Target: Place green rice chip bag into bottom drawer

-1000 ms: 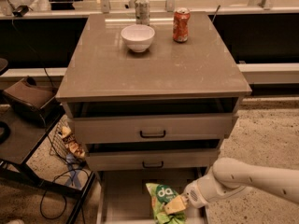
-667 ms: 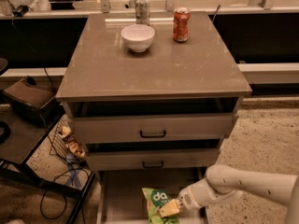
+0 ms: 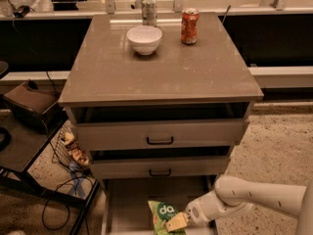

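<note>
My gripper will let go of the green rice chip bag on the bottom drawer's inside (image 3: 175, 211), between its middle and the arm-side.
The green rice chip bag (image 3: 163, 215) is light green with white lettering and sits low over the floor of the open bottom drawer (image 3: 129, 199), at the bottom edge of the camera view. My gripper (image 3: 177, 222) reaches in from the right on a white arm and is shut on the bag's right side. The bag's lower part is cut off by the frame edge.
Two grey drawer fronts with black handles (image 3: 159, 141) sit above the open drawer. On the cabinet top stand a white bowl (image 3: 144, 38), an orange soda can (image 3: 190, 26) and a silver can (image 3: 148, 10). A dark cart (image 3: 29, 146) and cables stand at the left.
My gripper and the bag have moved left and slightly lower over the drawer floor. The cabinet-top objects have not moved.
</note>
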Robot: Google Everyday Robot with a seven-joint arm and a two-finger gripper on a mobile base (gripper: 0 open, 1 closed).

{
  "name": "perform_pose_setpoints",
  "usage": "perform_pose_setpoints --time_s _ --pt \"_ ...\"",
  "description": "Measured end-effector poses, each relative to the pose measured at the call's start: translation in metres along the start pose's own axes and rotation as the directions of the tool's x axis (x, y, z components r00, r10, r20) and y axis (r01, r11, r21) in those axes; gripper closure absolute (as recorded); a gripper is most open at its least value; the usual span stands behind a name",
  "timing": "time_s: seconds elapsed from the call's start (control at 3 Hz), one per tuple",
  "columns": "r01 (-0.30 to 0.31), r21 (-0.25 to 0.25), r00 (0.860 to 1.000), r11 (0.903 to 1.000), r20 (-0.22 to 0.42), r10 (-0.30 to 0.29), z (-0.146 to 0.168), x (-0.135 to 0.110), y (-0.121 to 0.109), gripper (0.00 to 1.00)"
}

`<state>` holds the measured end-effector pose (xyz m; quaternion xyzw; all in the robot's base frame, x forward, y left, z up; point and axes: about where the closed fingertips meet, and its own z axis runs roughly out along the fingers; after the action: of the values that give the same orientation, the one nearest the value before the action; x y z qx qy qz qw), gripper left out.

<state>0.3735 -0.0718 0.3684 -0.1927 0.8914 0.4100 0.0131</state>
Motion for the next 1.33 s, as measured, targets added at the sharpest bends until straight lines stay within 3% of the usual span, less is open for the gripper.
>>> perform_pose_setpoints --time_s 0.33,0.67,1.0,1.33 --pt "-0.024 -0.046 0.997 0.9987 0.075 0.027 0.002 -0.034 -0.023 1.00" --pt "-0.044 -0.089 0.985 0.9951 0.164 0.058 0.008 -0.077 -0.057 1.00" --pt "0.012 -0.027 0.966 0.9995 0.258 -0.005 0.009 -0.106 -0.100 1.00" --pt "0.036 0.104 0.948 0.9940 0.312 -0.066 0.001 -0.094 -0.121 1.00"
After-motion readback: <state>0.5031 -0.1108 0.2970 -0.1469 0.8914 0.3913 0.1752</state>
